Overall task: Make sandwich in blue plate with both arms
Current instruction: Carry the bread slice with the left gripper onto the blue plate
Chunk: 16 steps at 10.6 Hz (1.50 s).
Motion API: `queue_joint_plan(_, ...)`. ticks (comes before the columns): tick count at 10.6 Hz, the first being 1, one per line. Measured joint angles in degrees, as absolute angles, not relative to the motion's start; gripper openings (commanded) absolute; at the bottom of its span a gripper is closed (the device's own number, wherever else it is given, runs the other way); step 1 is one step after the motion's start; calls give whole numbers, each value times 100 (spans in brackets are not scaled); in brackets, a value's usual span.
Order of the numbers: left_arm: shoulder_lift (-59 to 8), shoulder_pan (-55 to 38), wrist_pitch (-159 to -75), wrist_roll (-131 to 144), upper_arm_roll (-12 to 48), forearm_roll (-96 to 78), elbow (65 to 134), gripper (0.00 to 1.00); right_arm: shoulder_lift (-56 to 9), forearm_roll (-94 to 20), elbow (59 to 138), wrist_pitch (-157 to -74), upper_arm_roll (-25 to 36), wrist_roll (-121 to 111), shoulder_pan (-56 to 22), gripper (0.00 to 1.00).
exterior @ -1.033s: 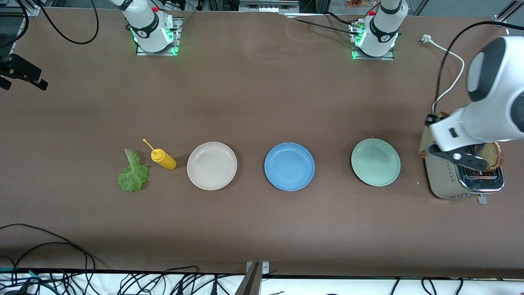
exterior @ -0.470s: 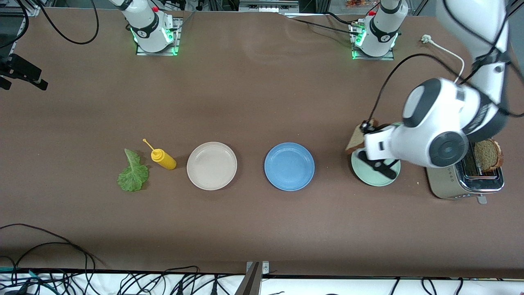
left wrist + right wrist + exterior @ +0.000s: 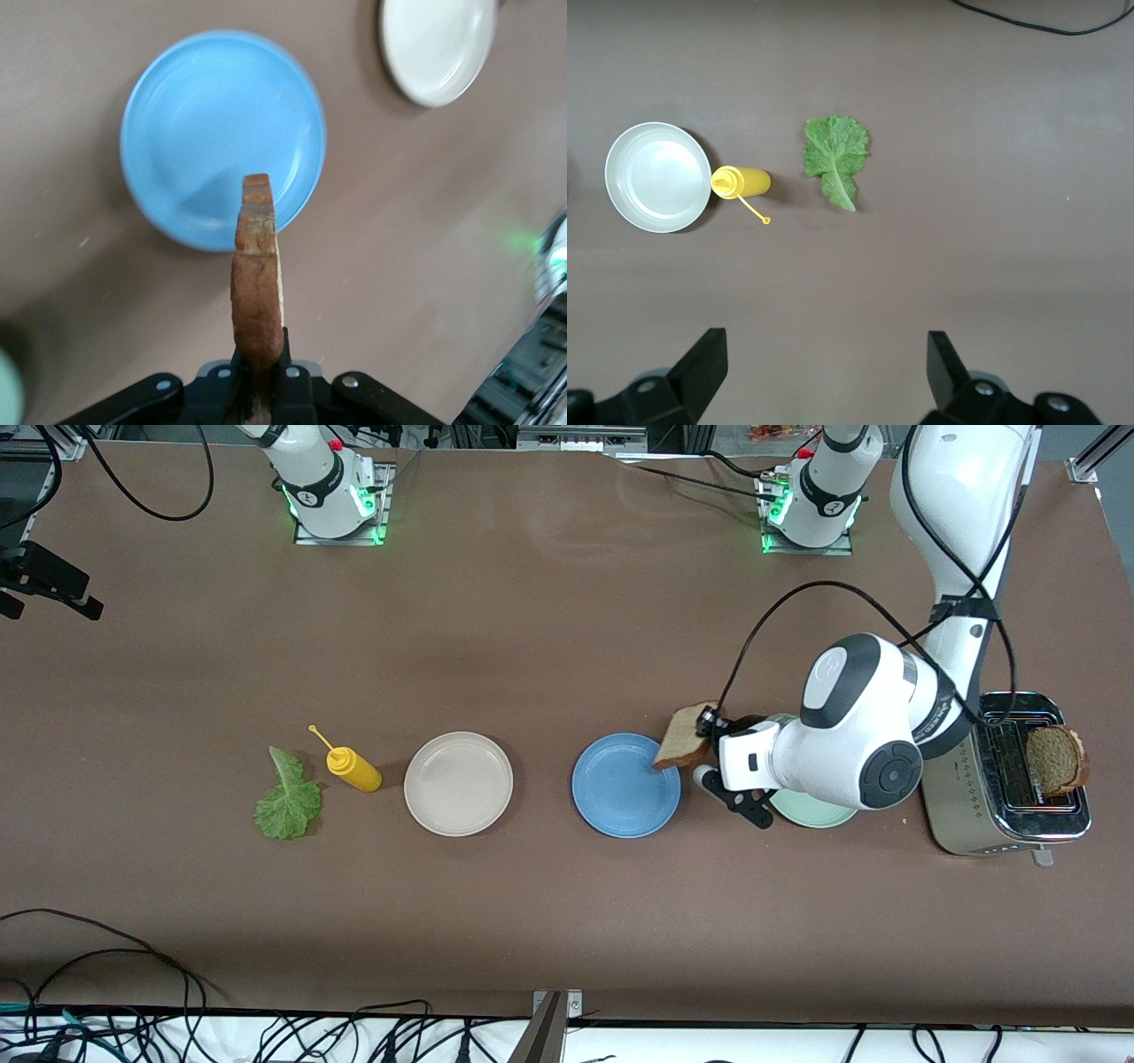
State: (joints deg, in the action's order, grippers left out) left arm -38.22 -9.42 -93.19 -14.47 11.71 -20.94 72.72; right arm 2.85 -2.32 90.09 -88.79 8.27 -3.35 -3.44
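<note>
My left gripper is to let go of the bread slice so that it lies flat on the middle of the bare blue plate (image 3: 626,782) (image 3: 223,142).
My left gripper (image 3: 706,735) is shut on a brown bread slice (image 3: 682,737), held on edge. The slice hangs over the rim of the blue plate (image 3: 620,793), on the side toward the left arm's end of the table. In the left wrist view the bread slice (image 3: 257,266) sticks out from between the fingers of the left gripper (image 3: 261,350), above the bare blue plate (image 3: 195,115). A second slice (image 3: 1056,760) stands in the toaster (image 3: 974,815). My right gripper (image 3: 826,359) waits open, high above the table, looking down on the lettuce leaf (image 3: 834,159).
The mint-green plate (image 3: 811,813) is half covered by my left arm, between the blue plate and the toaster. An off-white plate (image 3: 458,783), a yellow squeeze bottle (image 3: 354,769) and the lettuce leaf (image 3: 288,797) lie in a row toward the right arm's end.
My left arm has carried the bread slice from the toaster, across the mint-green plate, to the blue plate's rim. Everything else on the table stays where it was.
</note>
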Motion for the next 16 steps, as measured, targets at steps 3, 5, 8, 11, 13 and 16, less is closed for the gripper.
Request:
queue_joint_plan(3, -4227, -1069, -10329, -1462, 1172, -3317, 7276, 0, 284, -232, 9007, -8878, 828, -335, -343, 100)
queue_joint_plan(5, -4591, -1105, -10590, -1539, 1172, -3697, 7276, 1, 283, -232, 9006, -8878, 828, -387, -343, 100)
queue_joint_plan(8, -5059, -1080, -10680, -2122, 1140, -4135, 7274, 6, 283, -232, 9006, -8877, 837, -434, -342, 100)
queue_joint_plan(11, -5191, -1065, -10777, -2217, 1138, -4191, 7269, 100, 283, -232, 9006, -8877, 868, -442, -341, 100)
queue_joint_plan(13, -5285, -1059, -10866, -2292, 1130, -4191, 7269, 100, 283, -232, 9006, -8877, 873, -445, -341, 100)
queue_joint_plan(16, -5353, -991, -10917, -3023, 1112, -4191, 7267, 100, 283, -232, 9006, -8877, 874, -447, -341, 100)
